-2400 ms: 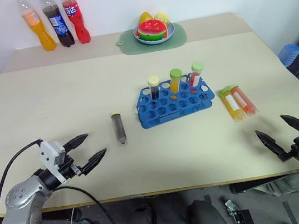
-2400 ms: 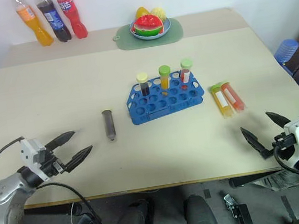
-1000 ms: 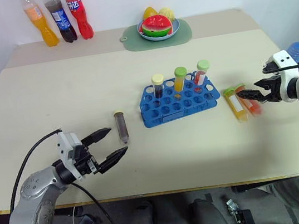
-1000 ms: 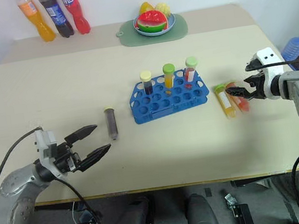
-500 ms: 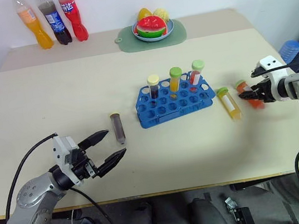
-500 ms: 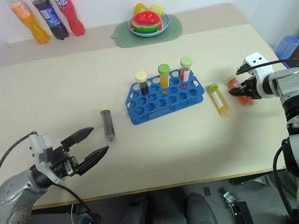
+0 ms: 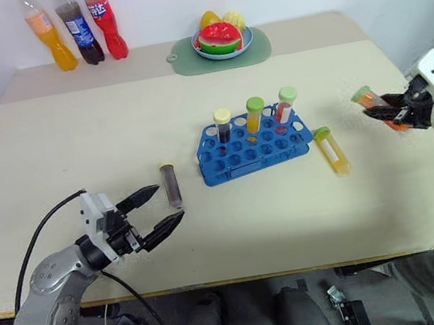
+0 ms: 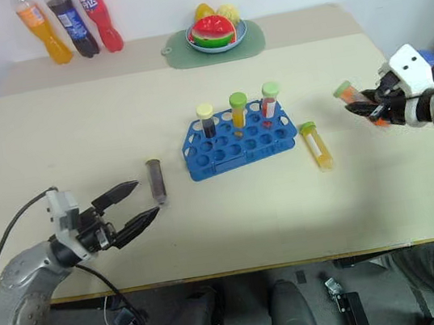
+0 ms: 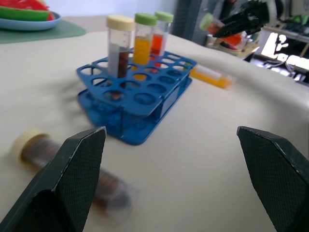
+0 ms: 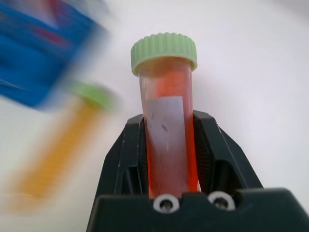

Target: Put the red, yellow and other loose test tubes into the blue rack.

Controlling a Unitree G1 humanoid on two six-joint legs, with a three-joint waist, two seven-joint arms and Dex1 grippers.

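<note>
Next, my right gripper releases the red test tube on top of the blue rack, at the end (image 7: 295, 135) nearest the yellow test tube lying on the table.
The blue rack (image 7: 254, 145) stands mid-table with three capped tubes upright in its back row. My right gripper (image 7: 379, 112) hovers above the table to the right of the rack, shut on the red test tube (image 10: 166, 121), whose green cap (image 7: 362, 95) points toward the rack. The yellow test tube (image 7: 332, 150) lies flat just right of the rack. A dark-filled tube (image 7: 172, 185) lies left of the rack. My left gripper (image 7: 170, 202) is open, low over the table near that dark tube and not touching it.
Three soda bottles (image 7: 77, 32) stand at the back left corner. A plate of fruit (image 7: 222, 41) rests on a green mat at the back centre. The table's right edge (image 7: 418, 112) runs close under my right gripper.
My right gripper closed on the red tube beside the yellow one and lifted it off the table, tilting it. The yellow tube has stayed put, and my left arm has moved right, toward the dark tube, its gripper still open.
</note>
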